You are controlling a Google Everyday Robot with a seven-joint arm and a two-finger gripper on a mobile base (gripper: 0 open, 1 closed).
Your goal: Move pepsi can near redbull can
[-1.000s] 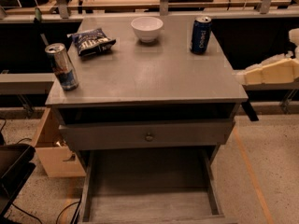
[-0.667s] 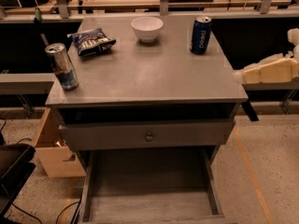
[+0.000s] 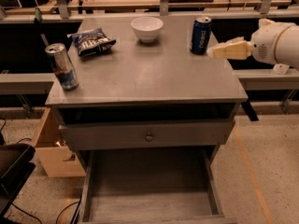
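Observation:
Next, I bring my gripper in from the side and close it on the pepsi can's upper part [image 3: 202, 25], a little below the silver top of the can.
The pepsi can [image 3: 201, 35], dark navy with white lettering and a silver top, stands upright at the back right of the grey table top [image 3: 149, 73]. The redbull can [image 3: 62, 66], slim and silver with blue and red, stands upright at the front left corner. My gripper [image 3: 216, 51] reaches in from the right at can height. Its tip is just right of the pepsi can, with a small gap between them.
A white bowl [image 3: 146, 28] stands at the back middle. A dark snack bag [image 3: 91, 41] lies at the back left. The table's lower drawer [image 3: 149, 195] is pulled open in front. A cardboard box [image 3: 53, 148] sits on the floor at the left.
My arm has moved left and back from beside the table's right edge to just right of the pepsi can. Both cans, the bowl and the bag have not moved.

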